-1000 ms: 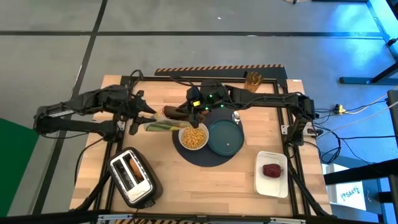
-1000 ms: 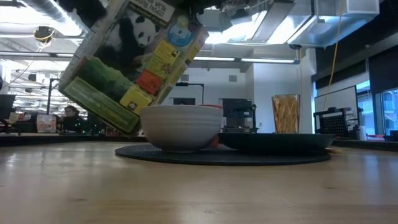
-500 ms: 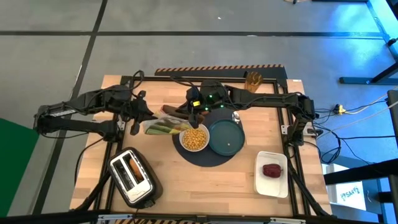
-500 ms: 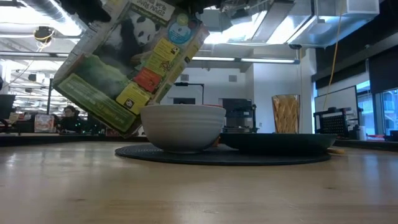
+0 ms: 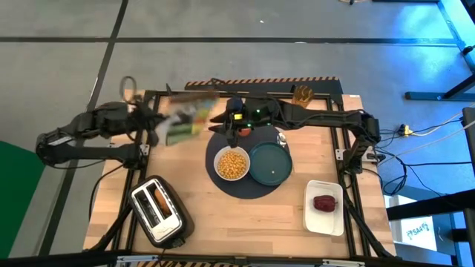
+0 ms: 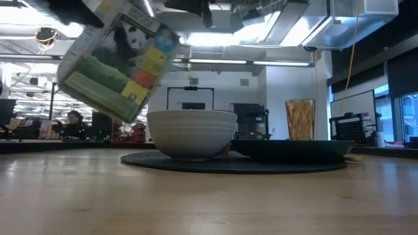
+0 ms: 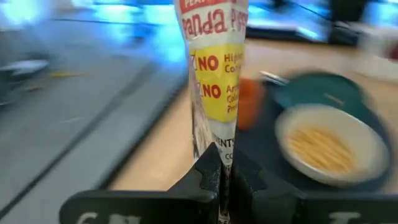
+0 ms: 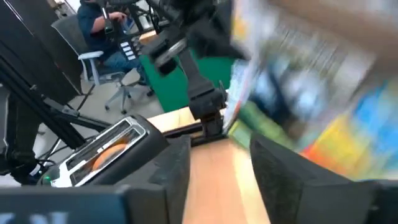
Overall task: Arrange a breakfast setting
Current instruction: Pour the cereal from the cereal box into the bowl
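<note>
Next, I let go of the cereal box with my left gripper on the bare wood (image 5: 183, 119) by the table's far edge, beyond the toaster.
My left gripper (image 5: 154, 127) is shut on a cereal box with a panda picture (image 5: 182, 119), held in the air over the table's far left; the box also shows in the low view (image 6: 114, 65). My right gripper (image 5: 231, 133) is open and empty above the far rim of the round dark-grey mat (image 5: 245, 187). On the mat stand the white bowl of yellow cereal (image 5: 231, 163) and the teal plate (image 5: 269, 163). An orange cup (image 7: 249, 102) stands beside the bowl. The toasted ring (image 5: 162, 202) sticks into the toaster. The dark-red fruit (image 5: 324, 202) lies on the white tray. My left gripper pinches a thin flat end of the cereal box (image 7: 222, 158) between its two fingers. The box reaches away from the fingers, seen edge-on in the left wrist view. It is lifted clear of the table and tilted, as the low view shows.
A silver toaster (image 5: 157, 210) stands at the near left. A white rectangular tray (image 5: 325, 215) lies at the near right. A glass of yellowish sticks (image 5: 301, 95) stands at the far edge. People sit in the room behind the table (image 8: 99, 25).
My left gripper has carried the cereal box from over the bowl toward the table's far left and up, turning it less steeply tipped. The box now hangs clear of the bowl. My right gripper has shifted a little toward the far edge.
</note>
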`<control>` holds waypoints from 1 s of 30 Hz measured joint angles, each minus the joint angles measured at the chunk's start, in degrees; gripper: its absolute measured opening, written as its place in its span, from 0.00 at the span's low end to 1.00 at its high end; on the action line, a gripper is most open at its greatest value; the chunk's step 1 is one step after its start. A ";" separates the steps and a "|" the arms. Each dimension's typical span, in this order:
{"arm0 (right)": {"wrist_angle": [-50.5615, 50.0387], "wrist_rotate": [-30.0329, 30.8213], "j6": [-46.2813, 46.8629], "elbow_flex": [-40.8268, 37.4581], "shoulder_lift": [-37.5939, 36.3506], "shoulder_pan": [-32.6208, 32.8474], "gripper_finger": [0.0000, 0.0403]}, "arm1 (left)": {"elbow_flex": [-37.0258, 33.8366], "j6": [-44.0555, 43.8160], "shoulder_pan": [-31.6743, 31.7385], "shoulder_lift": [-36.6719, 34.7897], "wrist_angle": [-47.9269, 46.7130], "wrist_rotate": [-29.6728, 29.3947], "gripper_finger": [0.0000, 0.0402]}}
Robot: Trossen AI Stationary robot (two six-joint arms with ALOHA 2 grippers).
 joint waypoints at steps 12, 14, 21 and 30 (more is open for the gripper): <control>-0.15 2.35 0.04 0.00 -0.27 0.00 0.47 | -20.14 -7.25 0.02 -3.37 25.41 -26.21 0.00; -0.39 2.34 -0.03 0.00 -0.27 0.01 0.47 | -23.66 -7.20 0.02 -2.40 31.40 -28.82 0.00; -9.20 4.43 -1.41 0.00 -0.28 0.00 0.47 | -29.66 -6.79 0.04 -1.86 31.76 -33.04 0.00; -26.63 8.36 1.90 0.00 -0.29 -2.83 0.47 | -33.77 -12.41 0.04 -1.90 31.04 -37.53 0.11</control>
